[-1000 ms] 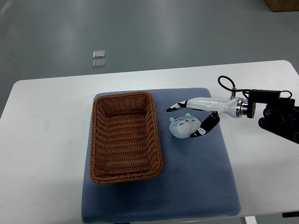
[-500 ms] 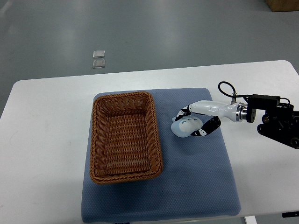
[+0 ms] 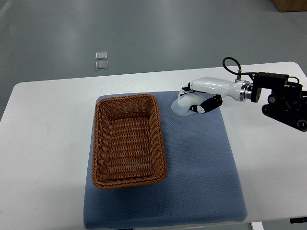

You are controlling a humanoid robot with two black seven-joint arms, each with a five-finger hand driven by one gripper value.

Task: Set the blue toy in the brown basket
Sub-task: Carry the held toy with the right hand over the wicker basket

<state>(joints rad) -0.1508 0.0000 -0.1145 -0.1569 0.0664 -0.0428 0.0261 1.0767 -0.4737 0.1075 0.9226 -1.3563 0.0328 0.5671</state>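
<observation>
The robot's right gripper should release the blue toy just beyond the middle of the brown basket's woven bottom [image 3: 129,134].
The light blue toy [image 3: 182,106] is held above the blue mat's far edge, just right of the brown wicker basket's [image 3: 98,143] far right corner. My right hand [image 3: 194,101] is shut on it, white and black fingers [image 3: 205,106] curled around its right side. The arm comes in from the right edge. The basket lies lengthwise on the mat with nothing inside it. No left arm shows.
A blue mat [image 3: 201,163] covers the middle of the white table [image 3: 43,143] and carries the basket. Two small clear squares [image 3: 101,61] lie on the grey floor beyond the table. A brown box corner [image 3: 290,5] shows at the top right.
My right hand closed its fingers on the blue toy, then lifted it off the mat and carried it up and slightly toward the far edge.
</observation>
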